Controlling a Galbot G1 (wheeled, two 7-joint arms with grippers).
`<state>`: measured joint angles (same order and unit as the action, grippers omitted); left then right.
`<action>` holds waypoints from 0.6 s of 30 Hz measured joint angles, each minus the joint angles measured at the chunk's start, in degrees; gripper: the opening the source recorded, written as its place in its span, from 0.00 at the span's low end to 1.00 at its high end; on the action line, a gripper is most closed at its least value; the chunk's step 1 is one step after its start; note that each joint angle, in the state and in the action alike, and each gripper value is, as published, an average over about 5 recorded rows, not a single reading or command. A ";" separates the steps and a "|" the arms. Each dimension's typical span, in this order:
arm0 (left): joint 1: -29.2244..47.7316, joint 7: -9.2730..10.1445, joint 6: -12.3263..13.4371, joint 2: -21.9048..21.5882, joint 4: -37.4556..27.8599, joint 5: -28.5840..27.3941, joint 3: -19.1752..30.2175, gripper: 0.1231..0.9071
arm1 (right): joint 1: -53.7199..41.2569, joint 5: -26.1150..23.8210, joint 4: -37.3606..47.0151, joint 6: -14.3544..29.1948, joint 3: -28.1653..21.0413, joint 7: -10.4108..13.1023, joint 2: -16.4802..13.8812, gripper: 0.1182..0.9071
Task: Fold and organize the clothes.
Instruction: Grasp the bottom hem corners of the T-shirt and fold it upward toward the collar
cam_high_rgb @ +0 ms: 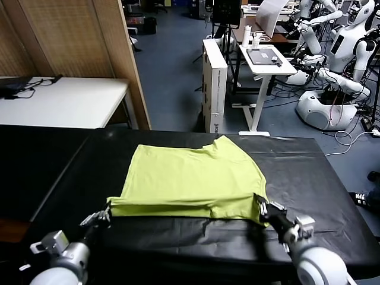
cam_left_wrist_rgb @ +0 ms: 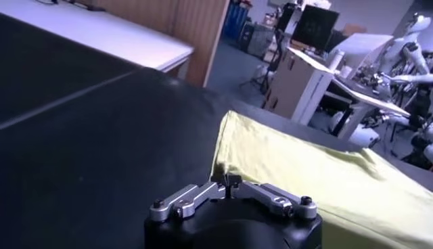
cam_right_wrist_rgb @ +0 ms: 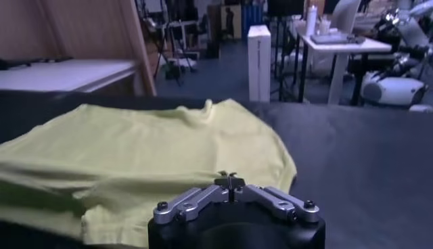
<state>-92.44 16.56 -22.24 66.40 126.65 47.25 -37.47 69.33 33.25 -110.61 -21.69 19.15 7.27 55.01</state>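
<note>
My left gripper is going to release the T-shirt's corner on the shirt's side edge point(cam_high_rgb: 124, 187) point(cam_left_wrist_rgb: 220, 158), just past the near folded edge. That corner is still held above the table and needs to come down there first.
The lime yellow-green T-shirt point(cam_high_rgb: 190, 178) lies on the black table point(cam_high_rgb: 178, 246), its near part doubled over into a folded edge; no print shows. My left gripper point(cam_high_rgb: 107, 214) is shut on the shirt's near left corner, a little above the table; in the left wrist view point(cam_left_wrist_rgb: 226, 181) its tips pinch the fabric edge point(cam_left_wrist_rgb: 325, 176). My right gripper point(cam_high_rgb: 261, 208) is shut on the near right corner; in the right wrist view point(cam_right_wrist_rgb: 230, 177) the shirt point(cam_right_wrist_rgb: 149, 149) spreads out beyond its closed tips.
A white table point(cam_high_rgb: 65, 101) stands at the back left beside a wooden partition point(cam_high_rgb: 119, 53). Beyond the black table's far edge are a tall white box point(cam_high_rgb: 215, 77), a white stand desk point(cam_high_rgb: 267, 59) and other white robots point(cam_high_rgb: 338, 59).
</note>
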 joint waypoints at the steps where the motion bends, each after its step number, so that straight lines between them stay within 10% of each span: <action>1: 0.82 0.01 -0.01 -0.19 -0.50 0.03 0.25 0.03 | -0.79 -0.29 0.76 -0.04 -0.52 -0.02 0.21 0.03; 18: 13.31 -1.42 0.33 -4.23 -12.76 -1.64 5.80 0.03 | -4.48 -1.40 5.56 -1.07 -2.56 -0.10 1.77 0.03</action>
<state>-79.12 15.13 -21.91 62.16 113.88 45.61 -31.67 64.85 31.84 -105.06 -22.76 16.59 7.17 56.77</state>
